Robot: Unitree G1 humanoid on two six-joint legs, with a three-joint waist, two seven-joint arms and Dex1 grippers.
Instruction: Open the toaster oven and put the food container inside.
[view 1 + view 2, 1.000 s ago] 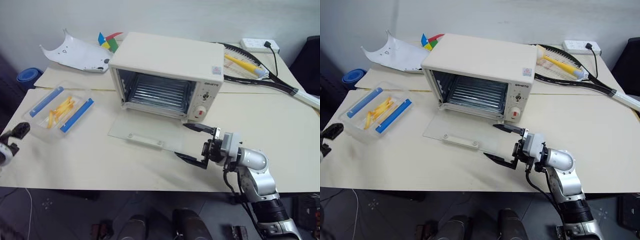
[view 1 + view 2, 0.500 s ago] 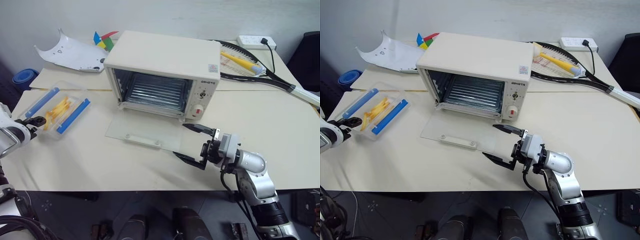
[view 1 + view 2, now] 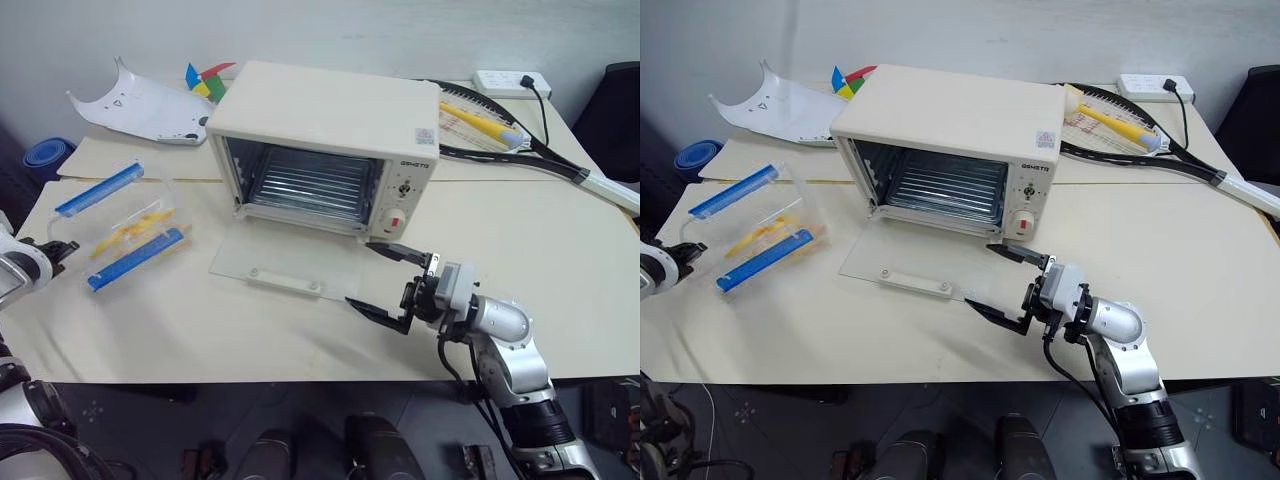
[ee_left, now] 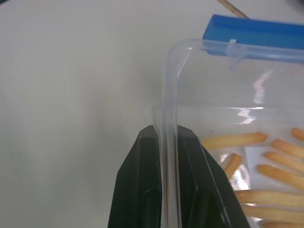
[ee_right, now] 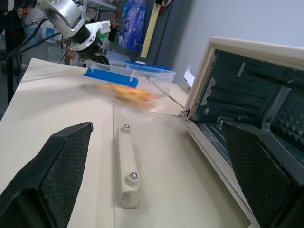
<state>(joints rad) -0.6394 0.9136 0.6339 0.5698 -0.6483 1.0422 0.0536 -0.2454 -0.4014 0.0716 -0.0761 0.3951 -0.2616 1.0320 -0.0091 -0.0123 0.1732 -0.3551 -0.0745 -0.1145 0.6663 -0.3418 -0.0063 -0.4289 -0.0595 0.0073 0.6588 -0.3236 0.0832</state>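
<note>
Next, my left gripper puts the food container down on the toaster oven's open glass door (image 3: 272, 243).
The cream-white toaster oven (image 3: 330, 120) stands mid-table with its glass door (image 3: 290, 265) folded down flat and the wire rack showing. To its left, the clear food container (image 3: 125, 225) with blue clip strips and yellow-orange food sits tilted, one side raised off the table. My left gripper (image 3: 55, 247) is shut on the container's clear rim (image 4: 169, 95), one black finger (image 4: 142, 190) on each side of the wall. My right gripper (image 3: 362, 275) hovers open at the door's right front corner, holding nothing. From the right wrist, the door handle (image 5: 127, 166) lies between the spread fingers.
A white curved plastic shell (image 3: 140, 105) and coloured paper (image 3: 210, 80) lie behind the container. A racket (image 3: 500, 135) and a power strip (image 3: 510, 85) sit at the back right. A blue object (image 3: 45, 155) lies off the table's left edge.
My left gripper reached the container's near end and shut on its rim. The container has tipped up from lying flat. The right gripper stayed open in place.
</note>
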